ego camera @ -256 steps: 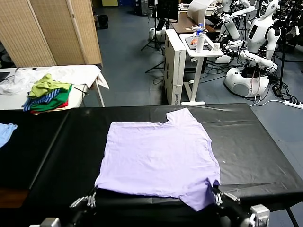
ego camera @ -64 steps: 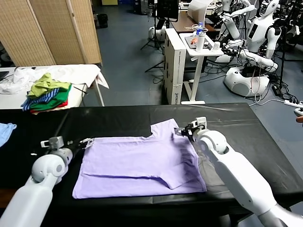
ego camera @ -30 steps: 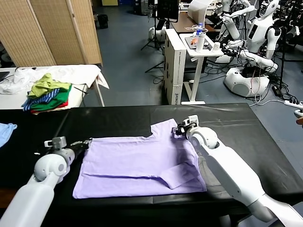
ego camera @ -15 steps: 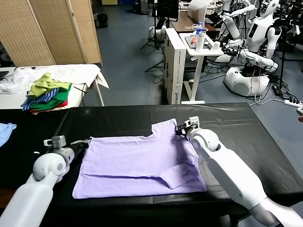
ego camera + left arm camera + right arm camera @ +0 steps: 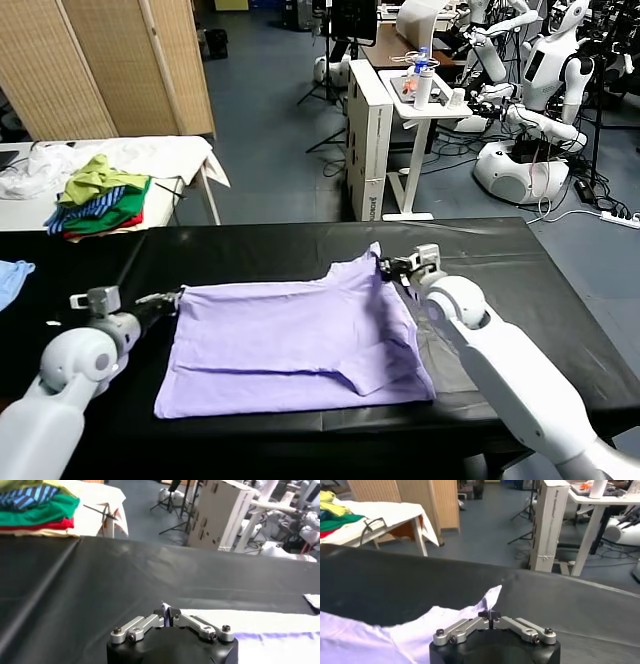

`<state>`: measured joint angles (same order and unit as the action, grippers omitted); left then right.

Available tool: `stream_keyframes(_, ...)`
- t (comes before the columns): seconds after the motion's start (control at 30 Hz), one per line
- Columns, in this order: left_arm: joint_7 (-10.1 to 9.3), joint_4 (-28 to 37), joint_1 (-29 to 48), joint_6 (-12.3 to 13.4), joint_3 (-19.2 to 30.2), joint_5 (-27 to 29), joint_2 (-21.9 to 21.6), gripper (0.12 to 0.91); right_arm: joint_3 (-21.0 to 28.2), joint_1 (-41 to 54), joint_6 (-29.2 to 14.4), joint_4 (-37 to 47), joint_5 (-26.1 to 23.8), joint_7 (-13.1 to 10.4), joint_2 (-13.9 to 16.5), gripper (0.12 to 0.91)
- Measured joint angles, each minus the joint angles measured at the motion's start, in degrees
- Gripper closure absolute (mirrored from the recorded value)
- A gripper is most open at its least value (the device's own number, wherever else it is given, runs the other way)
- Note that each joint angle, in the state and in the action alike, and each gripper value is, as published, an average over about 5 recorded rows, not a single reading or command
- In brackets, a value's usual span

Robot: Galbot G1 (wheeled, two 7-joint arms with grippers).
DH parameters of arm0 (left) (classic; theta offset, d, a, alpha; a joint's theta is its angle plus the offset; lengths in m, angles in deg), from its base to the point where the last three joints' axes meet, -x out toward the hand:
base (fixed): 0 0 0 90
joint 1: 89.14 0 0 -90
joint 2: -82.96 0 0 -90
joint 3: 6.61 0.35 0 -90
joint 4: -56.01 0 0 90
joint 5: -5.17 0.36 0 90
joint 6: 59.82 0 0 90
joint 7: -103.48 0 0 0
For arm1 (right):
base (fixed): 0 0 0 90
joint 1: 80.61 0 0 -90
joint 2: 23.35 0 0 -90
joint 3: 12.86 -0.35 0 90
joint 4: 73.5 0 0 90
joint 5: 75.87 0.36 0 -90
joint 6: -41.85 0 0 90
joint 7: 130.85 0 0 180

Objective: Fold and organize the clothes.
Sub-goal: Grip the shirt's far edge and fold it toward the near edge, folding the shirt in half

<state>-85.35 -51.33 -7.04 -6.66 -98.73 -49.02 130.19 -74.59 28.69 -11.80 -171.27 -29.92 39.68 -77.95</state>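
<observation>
My left gripper should release the lavender T-shirt's far corner on its side edge, just beyond the crosswise hem (image 5: 180,351).
The pale lavender T-shirt (image 5: 290,335) lies with only its near strip folded over on the black table (image 5: 540,290), its far edge stretched between my two grippers. My left gripper (image 5: 172,297) is shut on the shirt's far left corner; a sliver of lavender fabric (image 5: 164,611) shows between its fingers in the left wrist view (image 5: 167,615). My right gripper (image 5: 385,267) is shut on the far right corner by the sleeve; the fabric (image 5: 470,612) rises in a peak from its jaws in the right wrist view (image 5: 490,615).
A heap of green, yellow, striped and red garments (image 5: 98,196) sits on a white side table at the back left. A small light blue cloth (image 5: 12,278) lies at the table's left edge. White carts and other robots stand beyond the table.
Both grippers have kept hold of the shirt's far corners and moved apart, the left one leftwards, the right one rightwards. The far edge is now stretched straighter.
</observation>
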Motion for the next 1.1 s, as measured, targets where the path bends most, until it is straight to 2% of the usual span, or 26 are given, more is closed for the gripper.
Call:
stream_keyframes(0.53, -0.37, -9.16, -10.85, -0.85, -4.76, 1.44, -1.15, 0.825, -8.07, -14.54, 1.29, -15.40, 1.45, 0.24, 9.03, 0.886)
stream_keyframes(0.7, -0.72, -10.06, -12.52, -1.31, -5.75, 2.25, -1.02, 0.822, -9.53, -18.35, 1.42, -17.66, 1.43, 0.30, 10.70, 0.886)
stream_keyframes(1.1, -1.17, -13.44, -16.70, -4.30, -8.08, 3.20, -1.39, 0.822, -11.96, -26.16, 2.72, -22.16, 0.76, -0.16, 13.29, 0.886)
